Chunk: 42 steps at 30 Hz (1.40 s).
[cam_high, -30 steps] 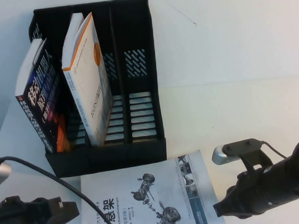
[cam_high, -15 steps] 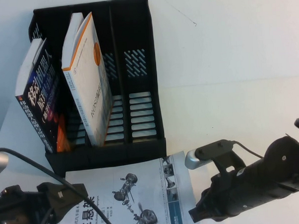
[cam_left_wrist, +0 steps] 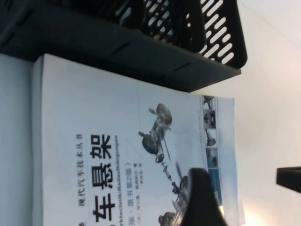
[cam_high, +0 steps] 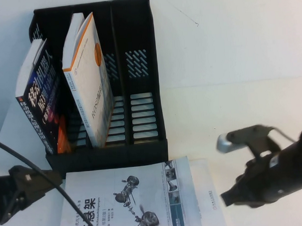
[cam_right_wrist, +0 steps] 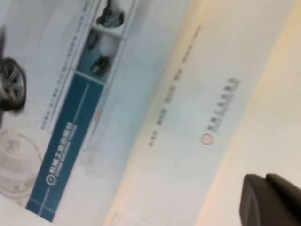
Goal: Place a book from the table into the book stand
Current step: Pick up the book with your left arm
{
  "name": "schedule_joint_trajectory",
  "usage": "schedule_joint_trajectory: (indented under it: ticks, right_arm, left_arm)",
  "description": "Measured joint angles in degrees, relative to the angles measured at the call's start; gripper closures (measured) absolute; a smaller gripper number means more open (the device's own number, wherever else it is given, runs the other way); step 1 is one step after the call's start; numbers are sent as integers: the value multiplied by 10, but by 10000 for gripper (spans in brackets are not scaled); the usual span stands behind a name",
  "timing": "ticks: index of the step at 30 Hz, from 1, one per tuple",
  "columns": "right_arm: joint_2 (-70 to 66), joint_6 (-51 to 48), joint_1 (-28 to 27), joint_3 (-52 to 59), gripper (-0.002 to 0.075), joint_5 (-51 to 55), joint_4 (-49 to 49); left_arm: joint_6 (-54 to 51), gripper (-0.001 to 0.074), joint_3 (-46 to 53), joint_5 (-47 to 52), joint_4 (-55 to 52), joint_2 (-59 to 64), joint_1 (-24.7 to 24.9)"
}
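The book's short edge [cam_high: 62,216] [cam_left_wrist: 38,181] beside the black title, opposite the book's teal strip, is next for my left gripper to go to and close on.
The book [cam_high: 129,199], pale with a car-chassis drawing, black title and teal strip, lies flat on the table [cam_high: 239,64] just in front of the book stand [cam_high: 137,23]. A white leaf of the book sticks out beyond the cover on the right. In the left wrist view my left gripper [cam_left_wrist: 244,188] is open, one finger [cam_left_wrist: 200,200] over the book [cam_left_wrist: 108,141] near its teal strip, the other past its edge. My right gripper [cam_high: 232,197] is low on the table, right of the book. In its wrist view its fingers [cam_right_wrist: 270,200] are shut and empty beside the white leaf.
The stand's left compartment holds a half-dark, half-white book [cam_high: 37,98]. The middle one holds an orange-edged white book [cam_high: 89,80] leaning left. The right compartment [cam_high: 141,118] has nothing in it. The left arm [cam_high: 19,191] is at the lower left, with a cable over the book's corner.
The book has slid left along the stand's front. My right gripper pushed left, then drew back right, exposing the white leaf. My left arm has pulled back to the left.
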<state>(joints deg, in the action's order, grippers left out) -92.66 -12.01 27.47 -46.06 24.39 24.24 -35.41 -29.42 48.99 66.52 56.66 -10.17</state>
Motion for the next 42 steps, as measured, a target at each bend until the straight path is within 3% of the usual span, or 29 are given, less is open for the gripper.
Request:
schedule_joint_trajectory:
  ticks: [5,14,23,27,34,42]
  right_arm:
    - [105,26,-49,0,726,50,-35]
    - [259,33,-57,0,727,104,-53]
    - [250,38,-57,52,727,103,-37]
    - [234,12,-57,94,727,65,19]
    - [192,-130,-57,117,727,37,172]
    - [115,-371,-57,117,727,17,439]
  left_arm:
    - [-20,327,-12,49,-9,67,-64]
    - [-86,326,-16,55,-11,219,-68]
    - [-100,325,-17,5,-8,267,-68]
    - [-100,325,-17,-4,-9,277,-68]
    - [-100,325,-17,-9,-9,321,-68]
    - [-102,325,-18,-11,3,359,-68]
